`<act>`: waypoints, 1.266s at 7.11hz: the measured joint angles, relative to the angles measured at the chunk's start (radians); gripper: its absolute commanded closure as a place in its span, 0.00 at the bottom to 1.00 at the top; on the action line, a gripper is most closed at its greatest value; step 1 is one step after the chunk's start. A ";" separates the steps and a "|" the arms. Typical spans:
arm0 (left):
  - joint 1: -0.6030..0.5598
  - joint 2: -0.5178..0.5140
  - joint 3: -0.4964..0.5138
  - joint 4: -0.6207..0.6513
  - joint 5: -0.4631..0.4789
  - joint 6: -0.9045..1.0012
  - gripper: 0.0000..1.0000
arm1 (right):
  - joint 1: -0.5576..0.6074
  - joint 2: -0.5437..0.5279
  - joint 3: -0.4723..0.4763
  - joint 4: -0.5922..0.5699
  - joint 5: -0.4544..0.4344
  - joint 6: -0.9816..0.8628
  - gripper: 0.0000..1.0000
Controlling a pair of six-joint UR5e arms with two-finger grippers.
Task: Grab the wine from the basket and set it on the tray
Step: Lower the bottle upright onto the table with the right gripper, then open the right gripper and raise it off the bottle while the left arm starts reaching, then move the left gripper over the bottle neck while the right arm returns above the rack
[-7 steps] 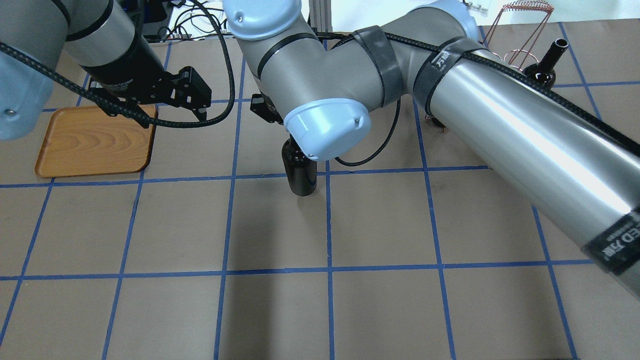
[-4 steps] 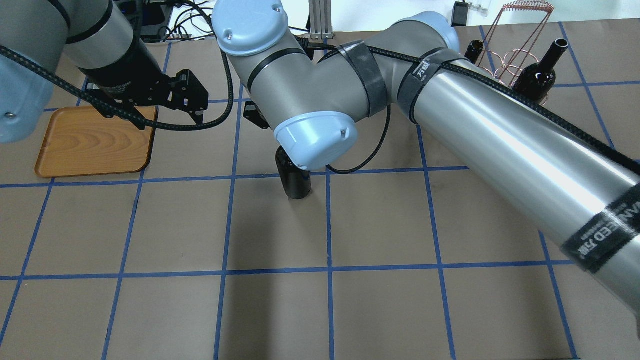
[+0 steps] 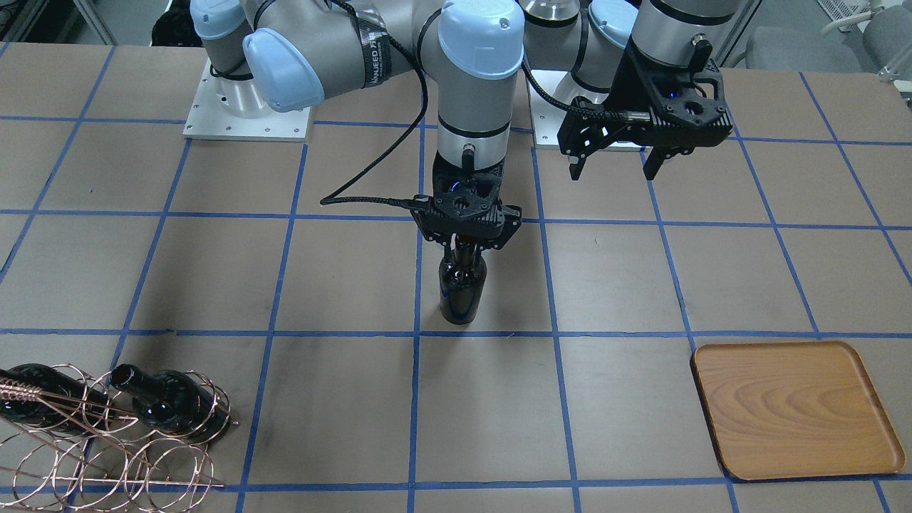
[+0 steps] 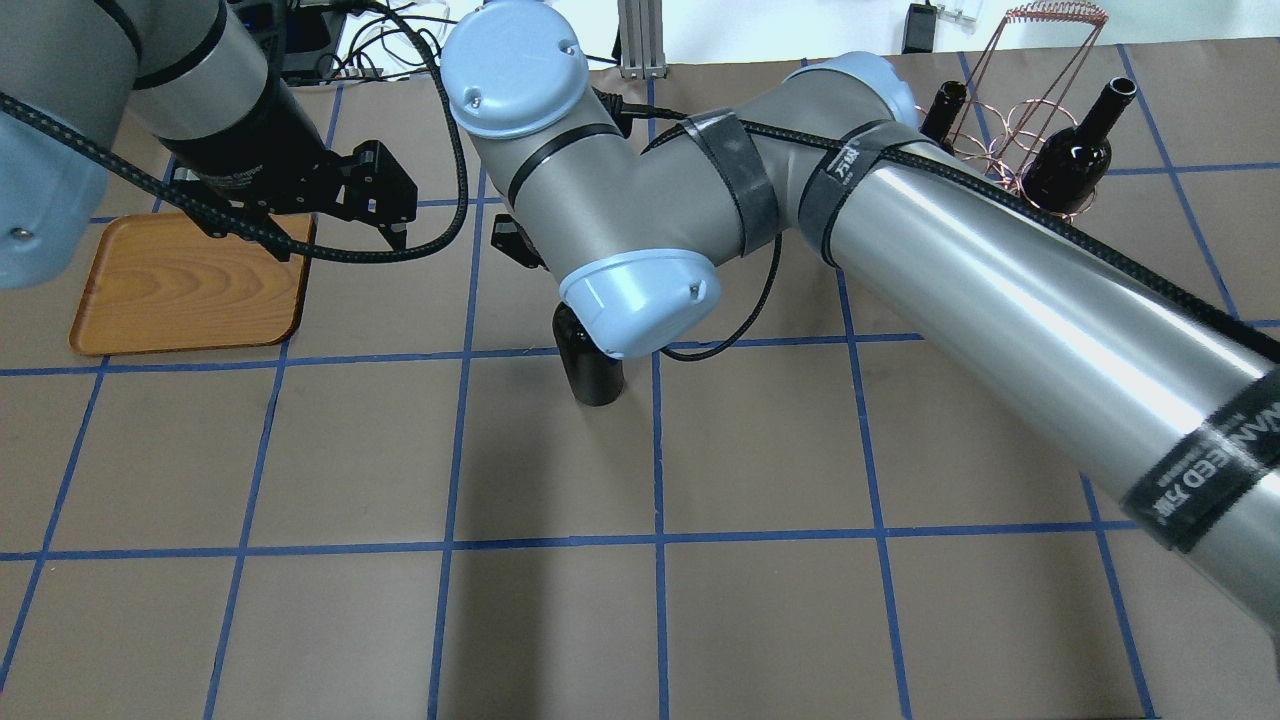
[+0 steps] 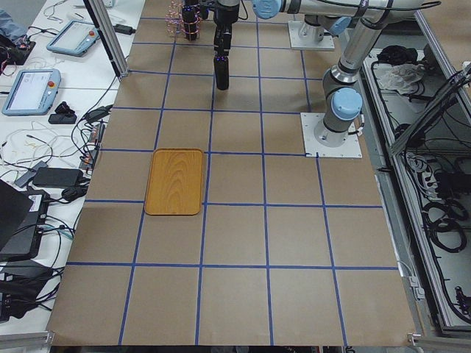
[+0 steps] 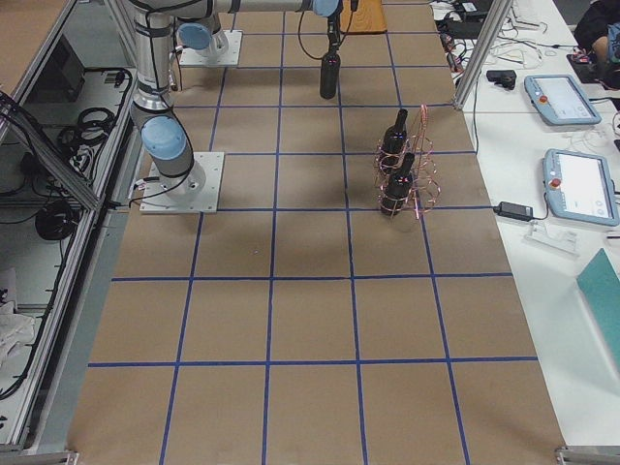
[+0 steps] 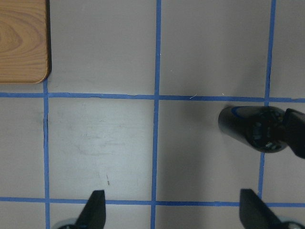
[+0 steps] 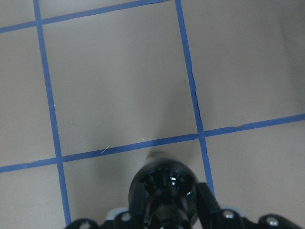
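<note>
I will close my left gripper on the neck (image 3: 462,249) (image 7: 281,131) of the upright dark wine bottle, where my right gripper is holding it.
My right gripper (image 3: 467,241) is shut on the neck of a dark wine bottle (image 3: 462,288) and holds it upright at mid-table; I cannot tell whether its base touches the table. The bottle also shows in the overhead view (image 4: 592,375) and the right wrist view (image 8: 164,188). My left gripper (image 3: 614,165) is open and empty, hovering between the bottle and the wooden tray (image 3: 791,410). The tray (image 4: 185,285) has nothing on it. The copper wire basket (image 3: 107,442) holds two more dark bottles (image 3: 174,406).
The basket (image 4: 1040,60) stands at the far right of the overhead view, partly behind my right arm. The left wrist view shows the tray's corner (image 7: 24,38) and the held bottle (image 7: 252,131) from above. Blue tape lines grid the brown table.
My right arm has carried the bottle slightly to the left, toward the tray side, and uncovered the basket. The left gripper has stayed open and almost still.
</note>
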 measured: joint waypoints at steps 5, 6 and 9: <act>-0.007 -0.012 0.001 -0.002 0.005 -0.065 0.00 | -0.184 -0.124 -0.009 0.123 0.025 -0.217 0.00; -0.026 -0.024 0.002 -0.002 0.003 -0.113 0.00 | -0.273 -0.157 -0.009 0.154 0.047 -0.307 0.00; -0.223 -0.082 0.003 0.048 0.001 -0.306 0.00 | -0.437 -0.222 -0.009 0.226 0.082 -0.446 0.00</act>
